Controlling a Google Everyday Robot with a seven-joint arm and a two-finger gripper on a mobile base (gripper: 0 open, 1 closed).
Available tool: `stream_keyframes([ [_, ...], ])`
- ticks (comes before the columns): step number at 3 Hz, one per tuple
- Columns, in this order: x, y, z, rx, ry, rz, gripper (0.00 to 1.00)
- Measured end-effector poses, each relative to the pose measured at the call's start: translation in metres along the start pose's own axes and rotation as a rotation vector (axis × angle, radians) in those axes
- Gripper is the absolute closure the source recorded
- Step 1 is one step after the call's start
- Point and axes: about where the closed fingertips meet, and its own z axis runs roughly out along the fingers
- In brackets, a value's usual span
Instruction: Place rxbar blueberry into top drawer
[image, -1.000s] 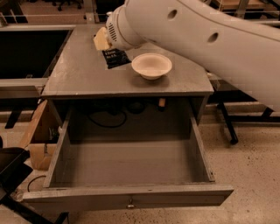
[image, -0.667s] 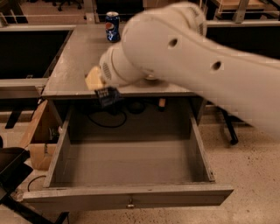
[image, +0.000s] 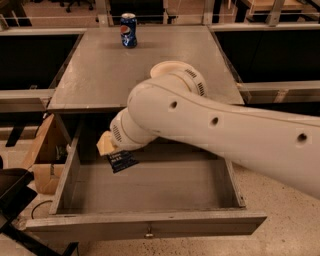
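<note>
My gripper is to let go of the rxbar blueberry on the middle of the drawer's bottom (image: 148, 177), straight behind the small knob.
The top drawer (image: 150, 220) is pulled wide open below the grey tabletop (image: 100, 75); its front panel with a small knob faces me. My gripper (image: 109, 149) hangs over the drawer's back left part, still high above the opening. It is shut on the rxbar blueberry (image: 122, 161), a dark wrapper with white lettering that sticks out below the fingers, well above the drawer floor. The white arm crosses the view from the right and hides most of the white bowl (image: 165, 68) on the tabletop.
A blue Pepsi can (image: 128, 30) stands at the back of the tabletop. A cardboard box (image: 42, 165) sits on the floor left of the drawer. Dark furniture parts show at the lower left. Black bins flank the table on both sides.
The gripper has carried the bar off the tabletop, toward me to above the open drawer. The arm now covers most of the bowl, and the Pepsi can shows.
</note>
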Motion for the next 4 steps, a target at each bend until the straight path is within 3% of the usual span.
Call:
stream_keyframes([
  [1,0.046,-0.019,0.037,0.066,0.018,0.025,1.00],
  [2,0.073,-0.053,0.071,0.130,0.010,0.045,1.00],
  [3,0.075,-0.101,0.091,0.183,-0.024,0.143,1.00],
  [4,0.074,-0.104,0.090,0.194,-0.034,0.194,0.81],
])
